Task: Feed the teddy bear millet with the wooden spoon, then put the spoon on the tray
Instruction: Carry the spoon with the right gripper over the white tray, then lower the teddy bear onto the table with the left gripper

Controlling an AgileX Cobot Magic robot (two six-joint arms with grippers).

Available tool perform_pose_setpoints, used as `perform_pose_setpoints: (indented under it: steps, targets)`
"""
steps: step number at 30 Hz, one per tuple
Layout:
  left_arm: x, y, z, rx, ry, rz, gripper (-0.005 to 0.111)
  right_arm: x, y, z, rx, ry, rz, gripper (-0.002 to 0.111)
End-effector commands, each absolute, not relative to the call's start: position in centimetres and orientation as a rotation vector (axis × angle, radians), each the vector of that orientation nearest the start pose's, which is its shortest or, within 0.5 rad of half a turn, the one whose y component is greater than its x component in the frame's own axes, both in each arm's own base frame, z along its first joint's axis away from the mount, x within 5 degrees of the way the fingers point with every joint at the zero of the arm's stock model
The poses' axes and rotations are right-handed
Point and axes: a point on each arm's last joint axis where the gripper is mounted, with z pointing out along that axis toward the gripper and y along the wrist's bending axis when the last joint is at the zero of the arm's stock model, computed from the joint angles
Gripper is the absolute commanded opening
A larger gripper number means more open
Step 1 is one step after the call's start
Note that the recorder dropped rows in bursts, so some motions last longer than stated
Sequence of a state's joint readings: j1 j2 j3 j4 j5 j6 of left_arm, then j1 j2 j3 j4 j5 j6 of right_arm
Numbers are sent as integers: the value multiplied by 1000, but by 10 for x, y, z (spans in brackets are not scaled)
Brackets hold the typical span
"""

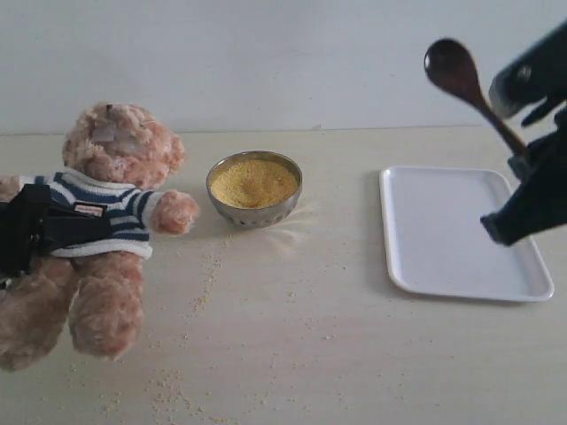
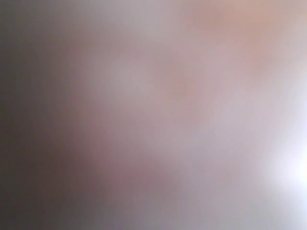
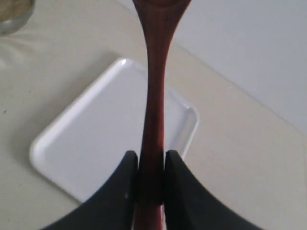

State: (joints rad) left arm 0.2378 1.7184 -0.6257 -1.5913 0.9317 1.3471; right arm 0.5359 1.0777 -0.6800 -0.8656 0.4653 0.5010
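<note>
Next, I release the teddy bear from my left gripper on the table (image 1: 128, 241), next to the steel bowl of millet.
The teddy bear (image 1: 115, 177), in its striped shirt, is held up over the left of the table, to the left of the steel bowl of millet (image 1: 253, 181). My left gripper (image 1: 35, 232) is clamped round the bear's torso. The left wrist view is a blur of pale fur and shows no jaws. The wooden spoon (image 1: 454, 71) is held up in the air at the far right, bowl end uppermost, above the white tray (image 1: 443, 239). My right gripper (image 3: 151, 155) is shut on the spoon's handle (image 3: 153, 96), with the tray (image 3: 96, 139) below it.
Stray yellow grains (image 1: 208, 283) are scattered on the table in front of the steel bowl (image 1: 257, 215) and along the near edge. A pale wall runs behind the table. A corner of the bowl (image 3: 12, 17) shows in the right wrist view.
</note>
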Motion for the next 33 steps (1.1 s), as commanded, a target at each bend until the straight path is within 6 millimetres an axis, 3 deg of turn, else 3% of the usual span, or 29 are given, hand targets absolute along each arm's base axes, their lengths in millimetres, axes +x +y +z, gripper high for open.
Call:
perform_pose_setpoints:
  steps: [1,5,17,20,23,26,33]
  targets:
    - [280,-5,157,-228,2296,-1165,5,188,88,251,-781,2032,-107,0]
    - [280,-3,156,-240,2306,-1137,5,187,95,246,-759,2013,9,0]
    - [282,0,153,-281,2317,-1078,5,197,98,228,-689,2120,24,0]
    - [282,0,153,-272,2316,-1075,5,208,89,218,-606,2175,-12,0]
    - [282,0,153,-259,2316,-1072,5,226,71,226,-358,2174,86,0]
    - [283,0,154,-259,2304,-1068,5,229,70,232,-355,2112,207,0]
    - [285,4,152,-162,2301,-959,5,229,74,234,-379,2086,261,0]
